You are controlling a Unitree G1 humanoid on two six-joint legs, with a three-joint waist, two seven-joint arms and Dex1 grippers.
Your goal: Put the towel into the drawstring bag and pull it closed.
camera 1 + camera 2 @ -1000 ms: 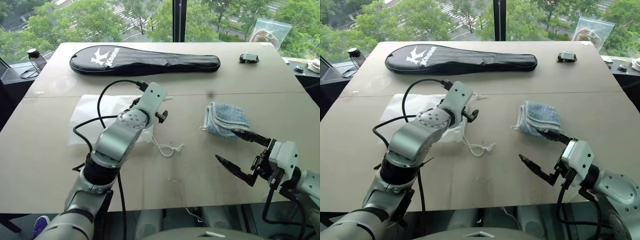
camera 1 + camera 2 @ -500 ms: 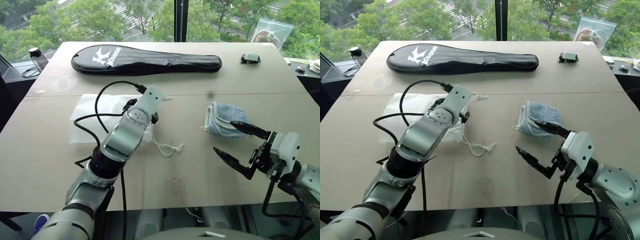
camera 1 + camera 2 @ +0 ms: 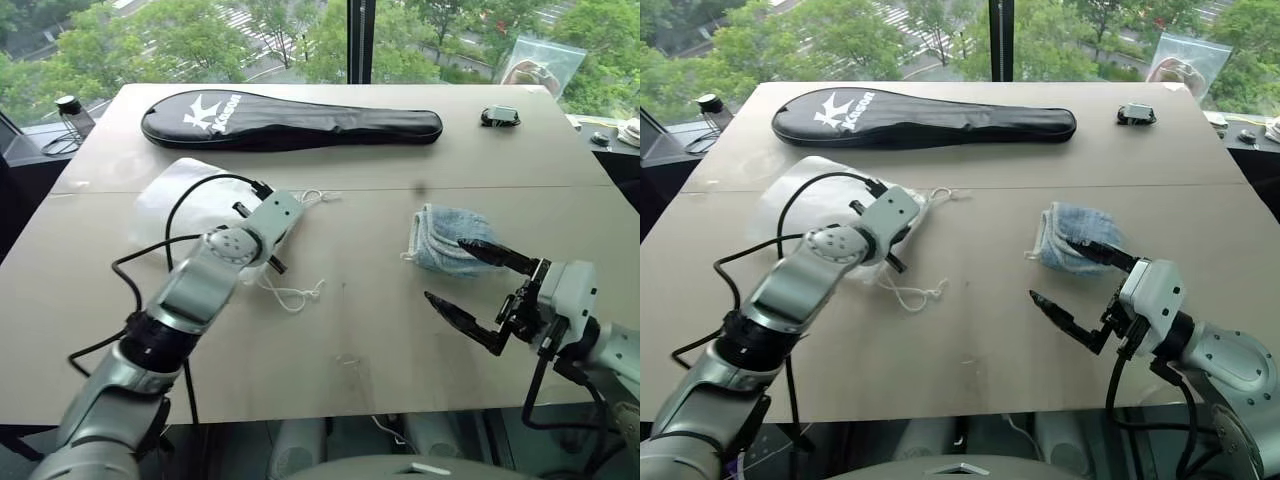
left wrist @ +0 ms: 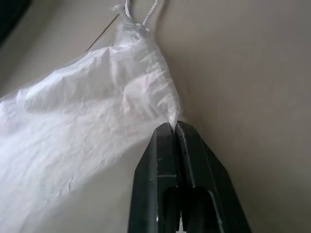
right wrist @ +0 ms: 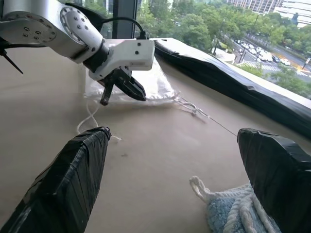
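Note:
The left gripper's fingers grip just the thin edge of the bag's flat opening, so the robot should open them and take a deeper fold of the bag's upper side [image 4: 124,114].
The white drawstring bag [image 3: 180,195] lies on the table's left half, its white cord [image 3: 288,294] trailing toward me. My left gripper [image 4: 174,127] is shut on the bag's thin edge beside the gathered mouth. The right wrist view shows the same gripper [image 5: 140,95] low over the bag. The blue-grey folded towel [image 3: 452,235] lies to the right of the middle. My right gripper [image 3: 445,270] hangs open at the towel's near side. Its upper finger reaches over the towel's near edge and its lower finger stands off the table in front.
A long black racket case [image 3: 290,118] lies across the back of the table [image 3: 380,340]. A small black object [image 3: 498,116] and a clear zip bag [image 3: 540,65] are at the back right. A dark bottle [image 3: 72,115] stands off the back left corner.
My left gripper has shut on the bag's edge and moved left, dragging the bag's mouth and cord with it. The right gripper has stayed open in place.

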